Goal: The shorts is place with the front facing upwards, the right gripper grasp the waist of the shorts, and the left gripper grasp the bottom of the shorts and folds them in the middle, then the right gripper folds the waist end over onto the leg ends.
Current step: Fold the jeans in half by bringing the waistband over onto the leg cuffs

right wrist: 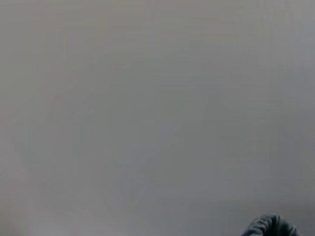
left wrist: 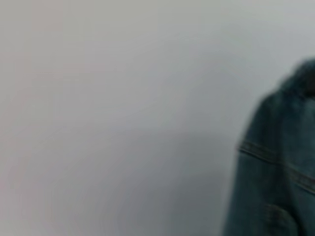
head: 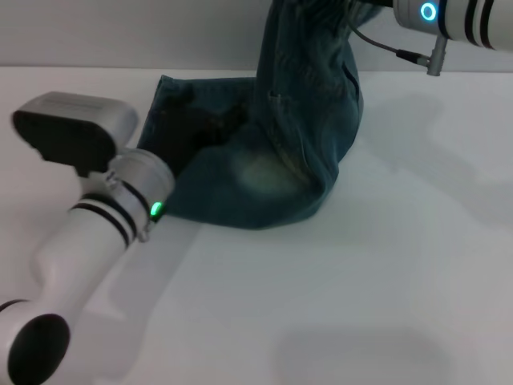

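My right gripper has the waist end. Next, I let go of it on the flat part of the shorts point(head: 210, 154) beside my left gripper.
The blue denim shorts point(head: 272, 168) lie partly on the white table, a pale faded patch facing up near the front fold. One end rises steeply to the top of the head view, where it bunches against the tip of my right arm point(head: 461, 20); the cloth hangs from there, the fingers hidden behind it. A scrap of dark cloth point(right wrist: 270, 227) shows in the right wrist view. My left gripper point(head: 196, 124) is a dark shape above the flat left part of the shorts, near their left edge point(head: 152, 112). Stitched denim point(left wrist: 275, 177) fills one side of the left wrist view.
The white table point(head: 385, 265) spreads in front of and to the right of the shorts. My left arm point(head: 96, 241) crosses the front left corner, its green ring light point(head: 155, 210) on. A cable point(head: 401, 52) hangs under the right arm.
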Robot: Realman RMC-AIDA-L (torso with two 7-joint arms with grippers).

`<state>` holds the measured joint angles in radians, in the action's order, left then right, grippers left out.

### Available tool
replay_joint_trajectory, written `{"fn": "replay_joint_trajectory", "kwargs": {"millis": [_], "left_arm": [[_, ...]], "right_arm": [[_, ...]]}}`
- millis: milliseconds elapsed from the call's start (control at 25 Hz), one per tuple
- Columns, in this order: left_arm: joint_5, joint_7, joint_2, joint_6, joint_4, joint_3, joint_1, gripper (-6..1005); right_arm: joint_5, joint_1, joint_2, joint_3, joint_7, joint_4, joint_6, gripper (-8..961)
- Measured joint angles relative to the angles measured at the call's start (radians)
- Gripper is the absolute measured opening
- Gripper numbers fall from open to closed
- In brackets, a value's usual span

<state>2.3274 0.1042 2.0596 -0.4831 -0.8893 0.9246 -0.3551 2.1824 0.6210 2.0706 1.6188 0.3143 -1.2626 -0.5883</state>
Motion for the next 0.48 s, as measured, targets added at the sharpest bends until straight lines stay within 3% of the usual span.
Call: {"fn": "replay_joint_trajectory", "kwargs": {"millis": [480], "left_arm": [[0.000,0.056,0.001,-0.069,-0.005,0.156,0.077,859]], "right_arm": [[0.000,0.019,-0.001,-0.007,0.002,0.031,0.011,24]]}}
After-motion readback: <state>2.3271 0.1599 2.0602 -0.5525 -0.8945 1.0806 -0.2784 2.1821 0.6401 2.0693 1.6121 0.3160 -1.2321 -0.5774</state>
